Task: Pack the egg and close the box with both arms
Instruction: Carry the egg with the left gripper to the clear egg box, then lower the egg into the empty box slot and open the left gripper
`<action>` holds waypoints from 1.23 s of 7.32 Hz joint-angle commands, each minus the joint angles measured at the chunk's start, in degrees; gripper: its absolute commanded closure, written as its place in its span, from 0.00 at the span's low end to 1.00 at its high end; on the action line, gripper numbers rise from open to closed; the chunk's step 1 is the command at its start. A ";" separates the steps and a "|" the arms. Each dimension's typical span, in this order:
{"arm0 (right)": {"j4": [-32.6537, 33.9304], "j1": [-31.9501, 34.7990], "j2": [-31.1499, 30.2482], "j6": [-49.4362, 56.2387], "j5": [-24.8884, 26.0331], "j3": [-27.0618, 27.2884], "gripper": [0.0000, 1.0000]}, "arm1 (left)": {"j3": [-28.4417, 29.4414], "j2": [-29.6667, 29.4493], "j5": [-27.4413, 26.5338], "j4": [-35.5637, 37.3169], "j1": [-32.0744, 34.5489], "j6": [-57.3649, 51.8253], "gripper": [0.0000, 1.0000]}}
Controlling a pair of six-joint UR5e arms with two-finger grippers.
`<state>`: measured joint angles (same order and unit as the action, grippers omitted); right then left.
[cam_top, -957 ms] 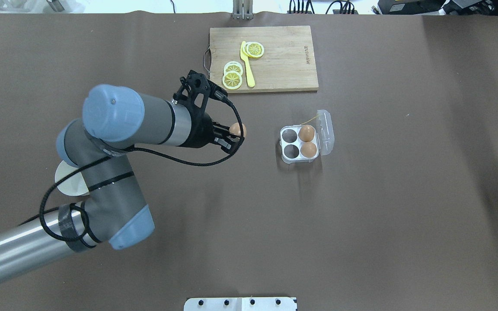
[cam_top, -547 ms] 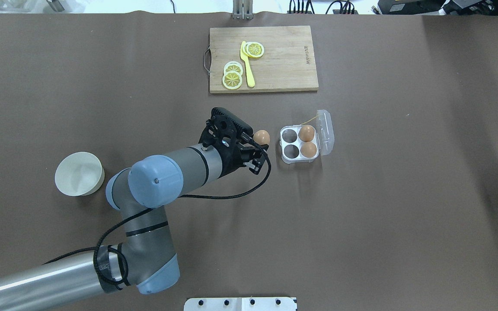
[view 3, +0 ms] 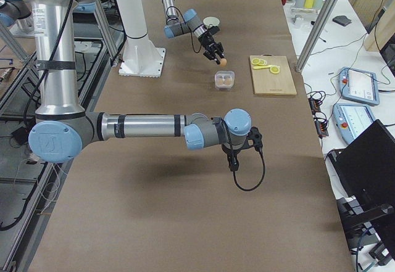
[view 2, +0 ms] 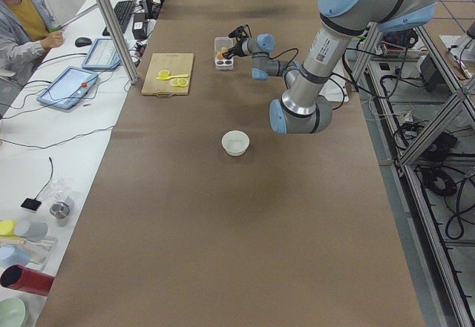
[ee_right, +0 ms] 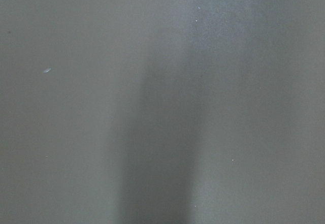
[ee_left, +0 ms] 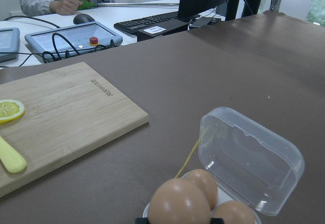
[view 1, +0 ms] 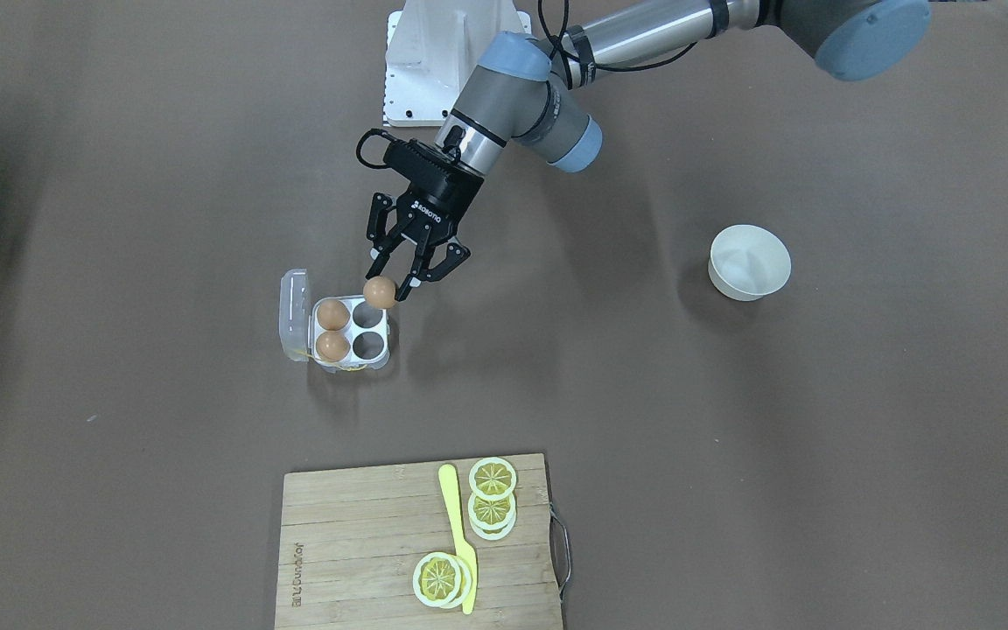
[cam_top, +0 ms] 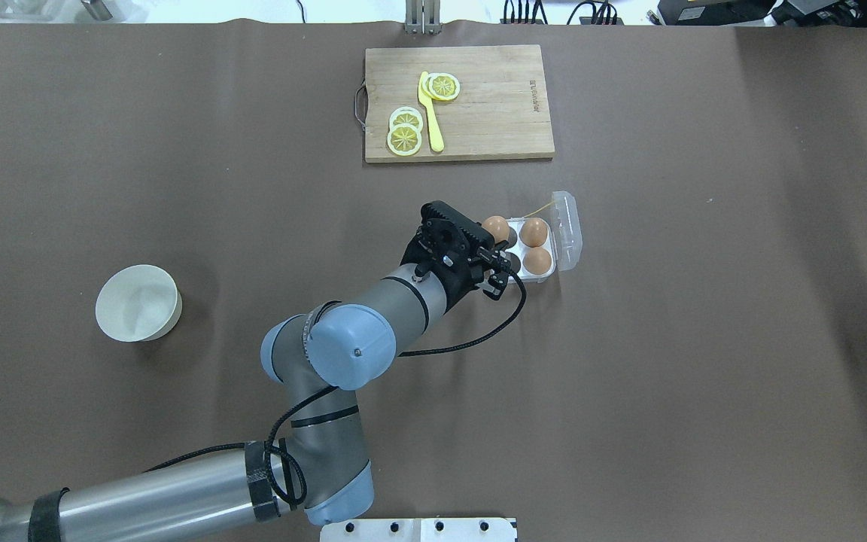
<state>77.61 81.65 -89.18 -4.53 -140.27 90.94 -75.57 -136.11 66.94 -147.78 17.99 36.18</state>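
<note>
Next, I let go of the light-brown egg with my left gripper in the clear box's empty cell farther from the cutting board (view 1: 367,311).
My left gripper (cam_top: 497,235) is shut on the light-brown egg (cam_top: 495,227) and holds it just above the left side of the clear box (cam_top: 525,277), over its empty cells. It also shows in the front view (view 1: 388,285) with the egg (view 1: 379,292). Two other brown eggs (cam_top: 533,232) (cam_top: 537,260) fill the box's right cells. The lid (cam_top: 567,226) stands open on the right. In the left wrist view the held egg (ee_left: 179,203) is at the bottom, in front of the lid (ee_left: 249,158). My right gripper (view 3: 233,161) shows only in the right side view; I cannot tell its state.
A wooden cutting board (cam_top: 494,105) with lemon slices (cam_top: 405,129) and a yellow knife (cam_top: 430,113) lies at the far middle. A round white bowl (cam_top: 138,302) stands at the left. The white stand (cam_top: 418,529) is at the near edge.
My left arm has swung to the right with the egg, from mid-table to over the box's left cells. The white bowl is now uncovered.
</note>
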 commanded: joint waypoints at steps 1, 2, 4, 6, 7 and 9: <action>-0.09 0.00 0.06 -0.91 -0.09 0.20 0.00 | 3.30 -1.78 -4.87 -0.05 -1.46 -0.05 1.00; -0.09 -0.09 0.06 -1.00 -0.09 0.20 0.00 | 4.37 -2.58 -4.80 -0.05 -1.46 -0.14 1.00; -0.09 -0.26 0.06 -1.00 -0.09 0.29 0.00 | 5.95 -3.98 -4.80 -0.05 -1.55 -0.32 1.00; -0.09 -0.26 0.06 -1.00 -0.09 0.20 0.00 | 7.10 -4.34 -4.71 -0.05 -1.55 -0.32 1.00; -0.09 -0.35 0.06 -1.00 -0.09 0.20 0.00 | 7.80 -4.78 -4.62 -0.05 -1.55 -0.32 1.00; -0.09 -0.44 0.15 -1.00 0.00 0.20 0.00 | 8.25 -5.40 -4.36 -0.05 -1.55 -0.32 1.00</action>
<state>77.52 81.28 -89.10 -5.54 -140.34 91.15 -67.62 -141.20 62.40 -147.83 16.44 35.86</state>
